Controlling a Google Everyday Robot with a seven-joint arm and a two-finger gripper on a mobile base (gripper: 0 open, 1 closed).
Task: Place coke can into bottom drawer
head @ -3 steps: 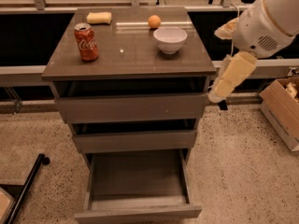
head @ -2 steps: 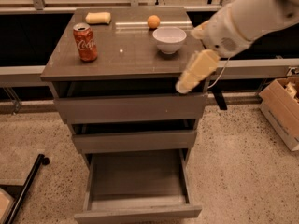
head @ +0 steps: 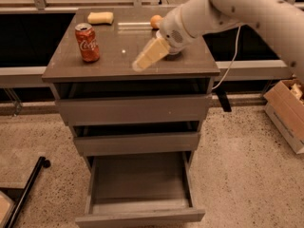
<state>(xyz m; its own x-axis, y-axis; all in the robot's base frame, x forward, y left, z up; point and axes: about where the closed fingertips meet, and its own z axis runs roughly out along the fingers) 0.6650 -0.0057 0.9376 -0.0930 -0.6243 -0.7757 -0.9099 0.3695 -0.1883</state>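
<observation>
Next, I grip the middle of the coke can (head: 88, 43), which must go into the bottom drawer.
The coke can (head: 88, 42), red with white script and a silver top, stands upright on the left part of the cabinet top (head: 114, 61). The bottom drawer (head: 139, 186) is pulled open and its tray shows nothing in it. My gripper (head: 142, 61) reaches in from the right on the white arm (head: 237, 8), low over the middle of the cabinet top and to the right of the can, apart from it. It holds nothing that shows.
A yellow sponge (head: 100, 17) and an orange (head: 156, 21) lie at the back of the cabinet top. The arm hides the white bowl. The two upper drawers (head: 133, 109) are closed. A cardboard box (head: 287, 113) stands on the floor at right, a black pole (head: 26, 189) at left.
My arm has swung left from beside the cabinet's right edge to over its top, towards the can. The can and drawers have not moved.
</observation>
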